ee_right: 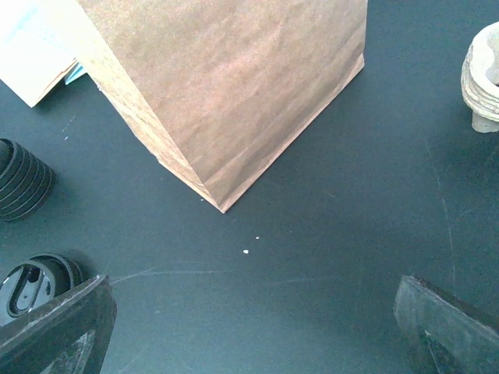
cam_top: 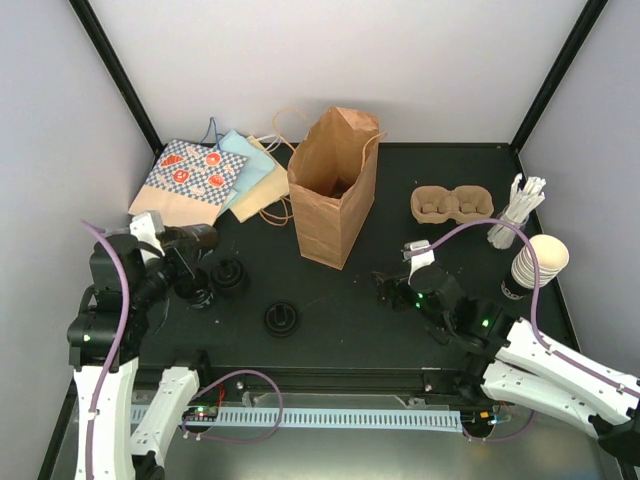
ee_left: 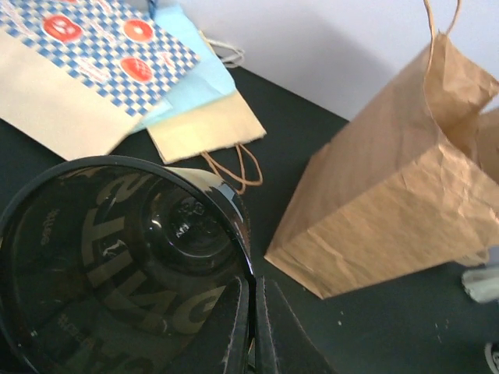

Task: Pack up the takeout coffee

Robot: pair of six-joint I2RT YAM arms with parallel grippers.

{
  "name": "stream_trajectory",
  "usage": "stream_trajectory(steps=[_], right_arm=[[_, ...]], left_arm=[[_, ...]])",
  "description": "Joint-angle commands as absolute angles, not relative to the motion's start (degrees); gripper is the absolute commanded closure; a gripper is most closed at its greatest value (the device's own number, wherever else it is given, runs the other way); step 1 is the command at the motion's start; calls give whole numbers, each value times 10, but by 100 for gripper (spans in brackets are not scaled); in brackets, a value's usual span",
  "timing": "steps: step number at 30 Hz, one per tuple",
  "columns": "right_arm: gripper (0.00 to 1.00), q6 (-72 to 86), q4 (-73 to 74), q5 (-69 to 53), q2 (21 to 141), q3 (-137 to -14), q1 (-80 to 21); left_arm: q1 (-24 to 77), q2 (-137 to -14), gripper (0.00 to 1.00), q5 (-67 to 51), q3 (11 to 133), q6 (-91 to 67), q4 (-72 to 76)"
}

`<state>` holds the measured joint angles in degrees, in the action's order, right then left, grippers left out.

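Observation:
The dark cup will go down from my left gripper on the table point(cam_top: 345, 298) just in front of the front corner of the brown paper bag.
My left gripper point(cam_top: 188, 246) is shut on the rim of a dark see-through plastic cup point(cam_top: 200, 237) and holds it above the table's left side. In the left wrist view the cup point(ee_left: 117, 257) shows its hollow inside, its rim pinched between the fingers point(ee_left: 234, 327). Black lids point(cam_top: 228, 275) sit in stacks just below, and one lies alone point(cam_top: 281, 318). The tan pulp carrier point(cam_top: 452, 204) stands empty at the back right. A stack of cream paper cups point(cam_top: 535, 265) stands at the right edge. My right gripper point(cam_top: 392, 288) is open and empty, low over the table right of centre.
An open brown paper bag point(cam_top: 335, 185) stands upright in the middle back. Flat patterned and plain paper bags point(cam_top: 205, 180) lie at the back left. White wrapped sticks point(cam_top: 520, 210) stand in a holder behind the cups. In the right wrist view the bag point(ee_right: 226, 86), a lid point(ee_right: 31, 284) and the carrier's edge point(ee_right: 483, 78) show.

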<state>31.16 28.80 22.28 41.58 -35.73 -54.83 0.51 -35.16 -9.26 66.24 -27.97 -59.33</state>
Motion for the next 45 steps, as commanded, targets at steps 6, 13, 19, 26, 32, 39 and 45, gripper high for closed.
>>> stream_trajectory(steps=[6, 13, 19, 26, 32, 39, 45], right_arm=[[0, 312, 264, 217, 429, -367, -546], [0, 317, 241, 203, 460, -372, -546], [0, 318, 245, 211, 477, -386, -545], [0, 326, 251, 224, 480, -386, -546], [0, 353, 282, 234, 527, -398, -541], [0, 364, 307, 210, 557, -404, -497], [0, 361, 302, 134, 549, -382, -422]], left_arm=[[12, -300, 98, -203, 587, -287, -564], [28, -279, 98, -244, 545, -293, -538], [94, -311, 99, -246, 520, -291, -500], [267, -340, 99, -148, 498, -323, -445], [423, -391, 98, 0, 497, -330, -428], [597, -511, 98, 162, 535, -293, -448], [678, -623, 98, 176, 593, -248, -442]])
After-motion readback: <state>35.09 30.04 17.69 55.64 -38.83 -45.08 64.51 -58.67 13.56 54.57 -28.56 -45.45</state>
